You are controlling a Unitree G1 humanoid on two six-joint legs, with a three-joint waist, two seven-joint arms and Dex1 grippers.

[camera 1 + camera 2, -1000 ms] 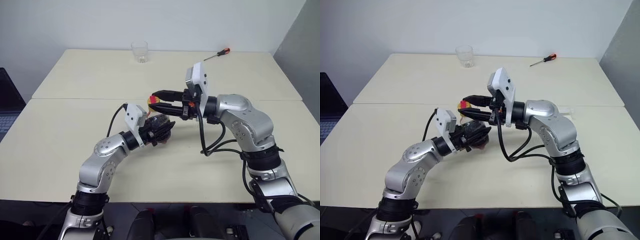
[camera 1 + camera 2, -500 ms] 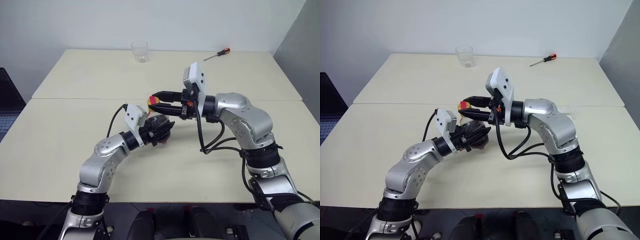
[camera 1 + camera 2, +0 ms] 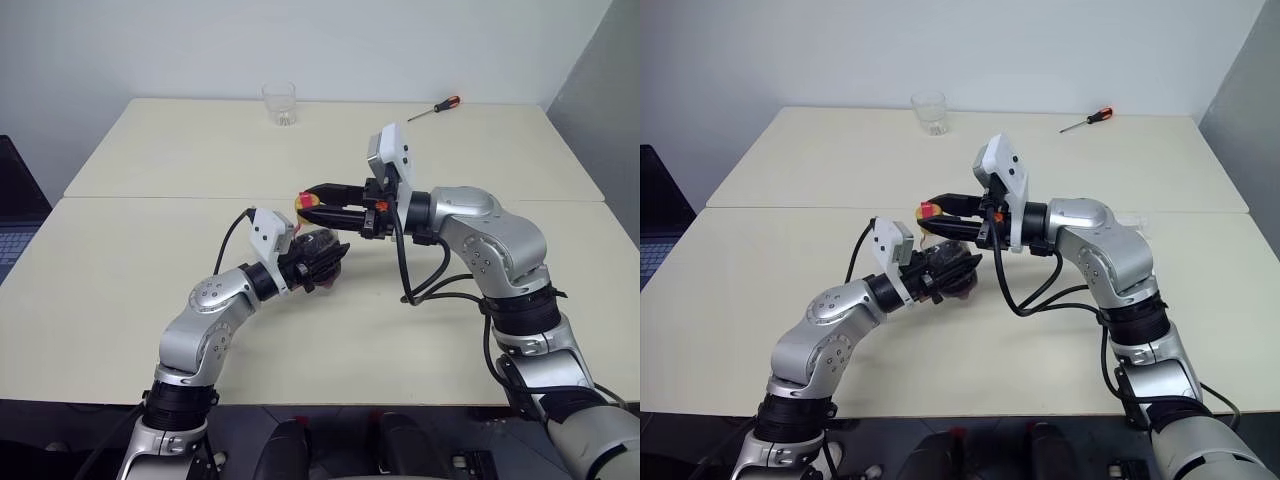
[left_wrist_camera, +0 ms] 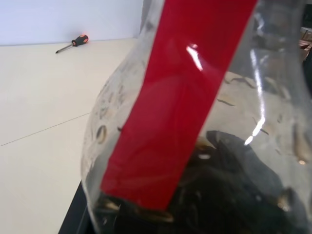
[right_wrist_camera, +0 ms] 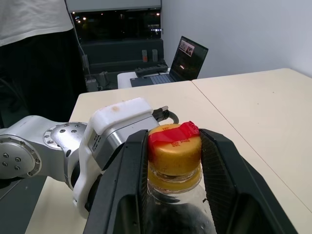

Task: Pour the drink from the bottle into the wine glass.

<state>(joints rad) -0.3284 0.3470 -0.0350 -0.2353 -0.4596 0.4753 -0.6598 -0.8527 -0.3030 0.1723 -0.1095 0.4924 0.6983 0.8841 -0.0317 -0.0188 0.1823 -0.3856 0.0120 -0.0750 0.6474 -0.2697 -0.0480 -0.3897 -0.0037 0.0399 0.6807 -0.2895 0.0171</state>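
Note:
My right gripper will put the yellow cap down on the near table half (image 3: 449,271), straight in front of the screwdriver.
My left gripper (image 3: 318,264) is shut on the body of the clear bottle (image 3: 322,248), holding it upright above the table's middle. Dark drink (image 4: 219,195) fills the lower part of the bottle, and a red label (image 4: 180,97) runs up its neck. My right gripper (image 3: 306,204) reaches in level from the right. Its two black fingers (image 5: 124,180) are pressed on either side of the yellow cap (image 5: 174,151), which bears a red strip on top. The wine glass is partly in view behind the right arm.
A short clear tumbler (image 3: 279,103) stands at the table's far edge and an orange-handled screwdriver (image 3: 435,108) lies at the back right. A laptop (image 3: 15,215) sits off the left side. A person (image 5: 34,53) stands beyond the table in the right wrist view.
The right gripper's fingers have drawn slightly closer around the cap. The left arm and the bottle have kept still.

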